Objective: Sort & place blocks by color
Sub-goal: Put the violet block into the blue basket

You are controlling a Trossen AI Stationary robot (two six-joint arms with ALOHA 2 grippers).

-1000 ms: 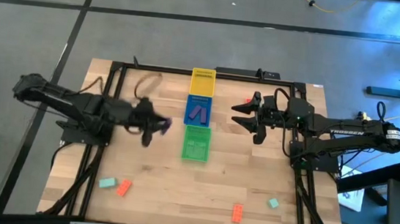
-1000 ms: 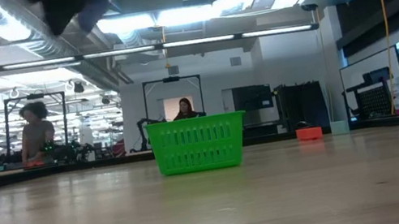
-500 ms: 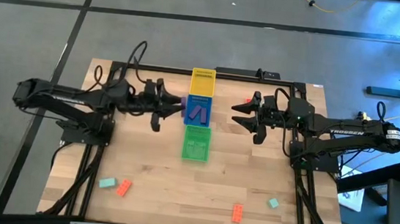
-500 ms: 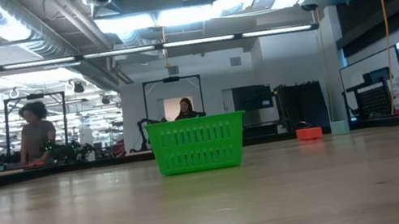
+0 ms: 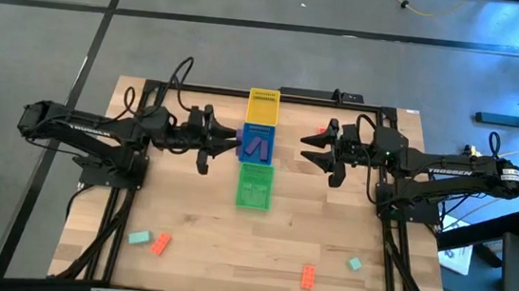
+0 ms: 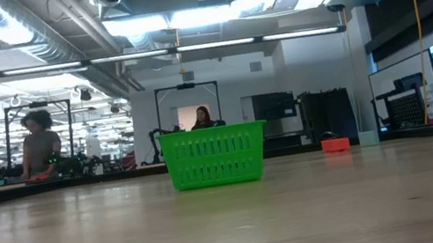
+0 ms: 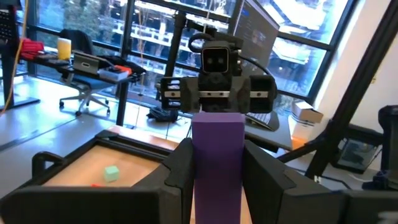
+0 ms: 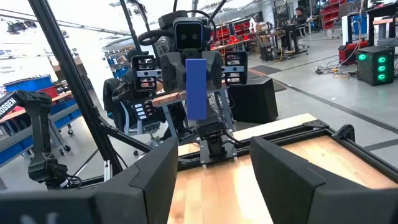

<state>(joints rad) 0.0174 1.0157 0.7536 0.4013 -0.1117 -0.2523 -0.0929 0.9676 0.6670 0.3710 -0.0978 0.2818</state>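
Observation:
My left gripper needs to set its purple block down and let go of it there on the other purple blocks inside the blue tray (image 5: pixel 260 152).
My left gripper (image 5: pixel 224 142) hangs level above the table, just left of the blue tray (image 5: pixel 244 154), and is shut on a purple block (image 7: pixel 217 155). Two purple blocks (image 5: pixel 257 147) lie in the blue tray. The yellow tray (image 5: pixel 262 108) stands behind it and the green tray (image 5: pixel 255 185) in front. On the near part of the table lie a teal block (image 5: pixel 140 237), an orange block (image 5: pixel 161 243), a second orange block (image 5: pixel 308 276) and a second teal block (image 5: pixel 354 264). My right gripper (image 5: pixel 308 152) stands open to the right of the blue tray, facing the left one, with nothing between its fingers. My left gripper pinches the purple block's two long sides (image 7: pixel 198 168) between its two fingers (image 7: pixel 177 177). The fingers lie level and point toward the table's right. The block (image 8: pixel 196 87) stands upright in the hold, lifted clear of the table.
The three trays form a row down the table's middle. A black frame (image 5: pixel 136 143) runs along the table's left, right and far sides. In the low view the green tray (image 6: pixel 215 156) blocks the middle. Bare wood (image 5: pixel 230 257) lies between the near blocks.
My left gripper has gone from the left of the green tray toward the far edge and the blue tray, rising a little. It has tipped up from pointing downward to level. The purple block has gone with it, still held.

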